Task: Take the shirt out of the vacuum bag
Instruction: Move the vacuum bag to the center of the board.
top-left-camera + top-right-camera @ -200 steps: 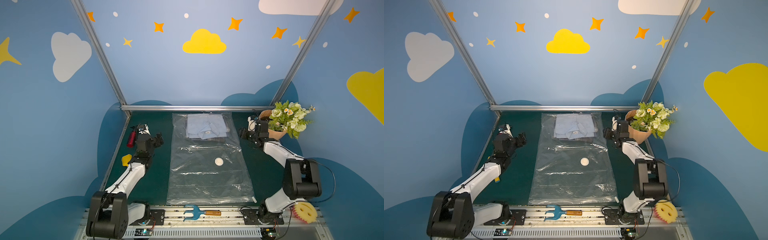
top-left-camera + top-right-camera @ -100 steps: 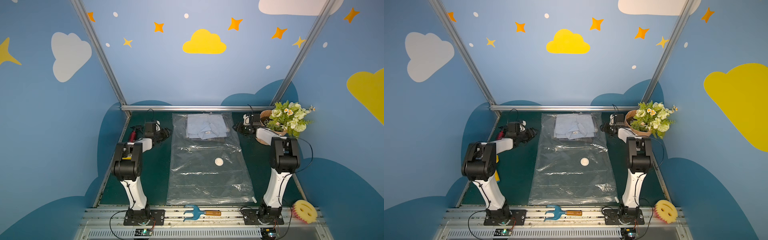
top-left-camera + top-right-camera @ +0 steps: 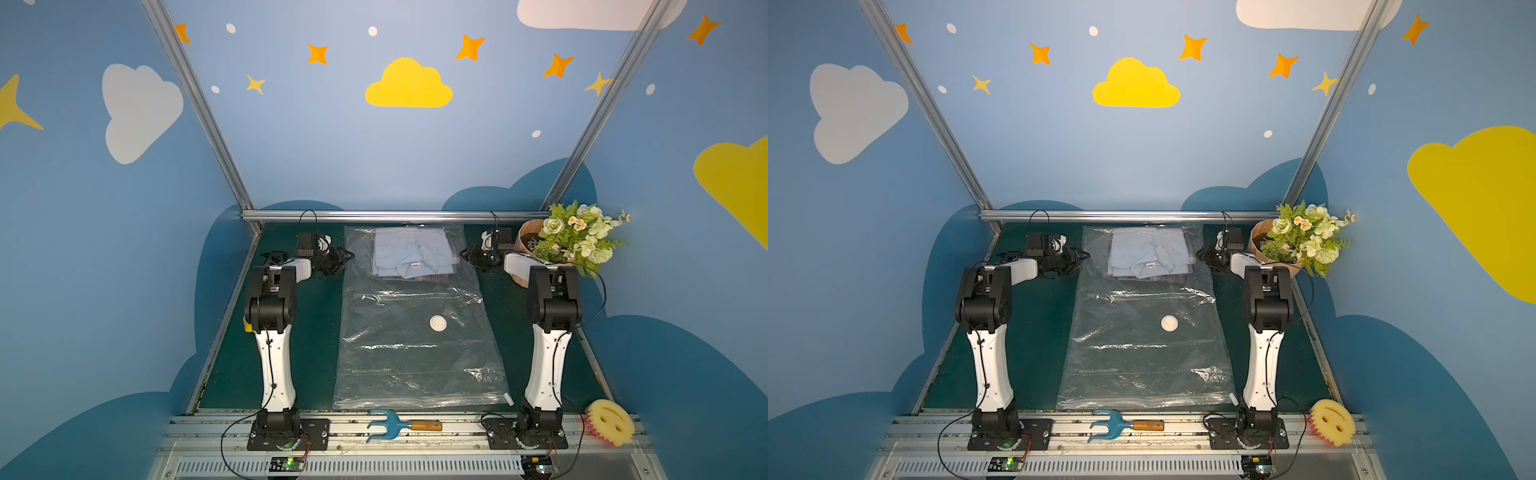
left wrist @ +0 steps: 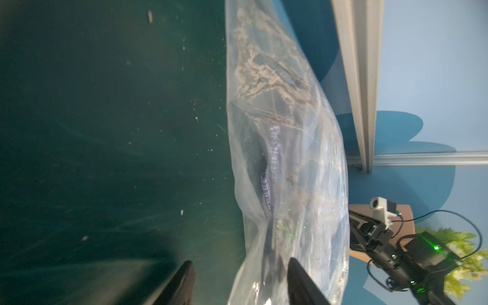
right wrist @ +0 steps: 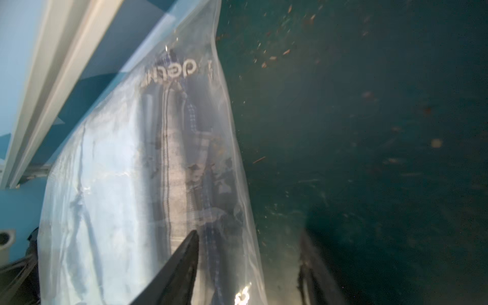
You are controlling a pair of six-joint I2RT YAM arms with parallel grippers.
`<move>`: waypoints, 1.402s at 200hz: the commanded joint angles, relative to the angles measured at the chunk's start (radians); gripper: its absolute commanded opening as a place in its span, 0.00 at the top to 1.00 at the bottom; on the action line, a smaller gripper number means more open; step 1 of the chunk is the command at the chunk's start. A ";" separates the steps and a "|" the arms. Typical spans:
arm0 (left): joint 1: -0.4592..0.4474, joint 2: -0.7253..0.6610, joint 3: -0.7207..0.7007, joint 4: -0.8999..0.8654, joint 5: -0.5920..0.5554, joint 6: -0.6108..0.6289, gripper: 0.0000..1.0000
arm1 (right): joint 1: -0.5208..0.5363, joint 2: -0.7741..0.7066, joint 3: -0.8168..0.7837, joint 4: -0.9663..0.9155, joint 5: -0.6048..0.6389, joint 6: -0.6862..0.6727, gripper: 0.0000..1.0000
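The vacuum bag's slider end lies close to the front rail, so my left gripper and my right gripper will take the bag's side edges [image 3: 479, 289] and push it outward.
The vacuum bag [image 3: 415, 353] lies flat down the middle of the green table in both top views, its round white valve [image 3: 438, 323] facing up and its white slider clip [image 3: 508, 399] at the near right corner. The folded light-blue shirt [image 3: 411, 255] sits inside at the bag's far end. My left gripper [image 3: 343, 255] is at the bag's far left edge. In the left wrist view it [image 4: 241, 277] is open, with the plastic edge between its fingers. My right gripper [image 3: 467, 253] is at the far right edge, open [image 5: 250, 266], straddling the plastic edge. Checked cloth shows through the bag.
A potted bunch of flowers [image 3: 582, 237] stands just behind my right arm. A metal rail [image 3: 395, 216] runs along the back edge. A blue hand rake [image 3: 386, 426] and a yellow smiley sponge [image 3: 609, 422] lie on the front rail.
Both arms came down and reached inward, bringing the grippers from beside the bag onto its far side edges. The left jaws have narrowed, the right ones slightly.
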 commanded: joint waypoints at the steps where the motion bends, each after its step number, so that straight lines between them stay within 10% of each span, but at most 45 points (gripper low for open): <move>1: -0.004 0.029 0.039 -0.056 0.055 0.007 0.50 | 0.030 0.035 0.027 0.059 -0.058 0.045 0.47; 77: 0.023 0.129 0.186 -0.068 0.057 -0.029 0.86 | 0.100 0.188 0.232 0.082 -0.087 0.154 0.79; 137: 0.020 0.305 0.512 -0.221 0.070 -0.025 0.90 | 0.104 0.265 0.375 0.071 -0.008 0.219 0.68; 194: 0.023 0.065 0.279 -0.191 -0.001 0.054 0.41 | 0.093 0.090 0.325 -0.098 0.109 0.057 0.47; 280: -0.066 -0.567 -0.197 -0.333 -0.355 0.264 0.33 | 0.090 -0.448 -0.166 -0.138 0.241 -0.106 0.41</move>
